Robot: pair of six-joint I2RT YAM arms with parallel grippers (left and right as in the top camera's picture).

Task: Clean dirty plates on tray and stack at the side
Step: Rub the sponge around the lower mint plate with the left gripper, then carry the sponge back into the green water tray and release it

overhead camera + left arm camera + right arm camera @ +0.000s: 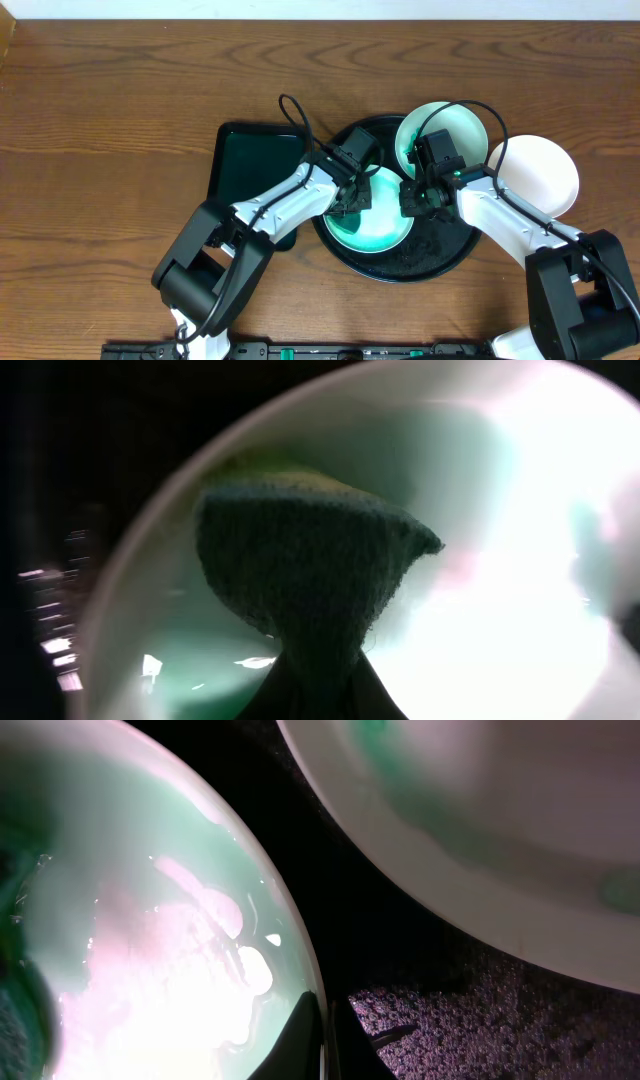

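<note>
Next, my left gripper lets go of the scrubbing sponge in the front half of the dark green rectangular tray (244, 215).
A pale mint plate (385, 225) lies in the round black tray (440, 250). My left gripper (350, 197) is shut on a dark scrubbing sponge (310, 560) with a yellow top, pressed on this plate (500, 510). My right gripper (413, 197) is shut on the plate's right rim (150, 920), one finger on each side (325, 1035). A second plate (445, 135) rests at the tray's back right; it shows in the right wrist view (480, 820) with a green smear along the inside of its rim. A third, white plate (537, 175) sits on the table to the right of the tray.
A dark green rectangular tray (250, 170) lies just left of the black tray, under my left arm. The black tray's floor (480, 1010) is wet with droplets. The wooden table (100, 130) stretches left and back.
</note>
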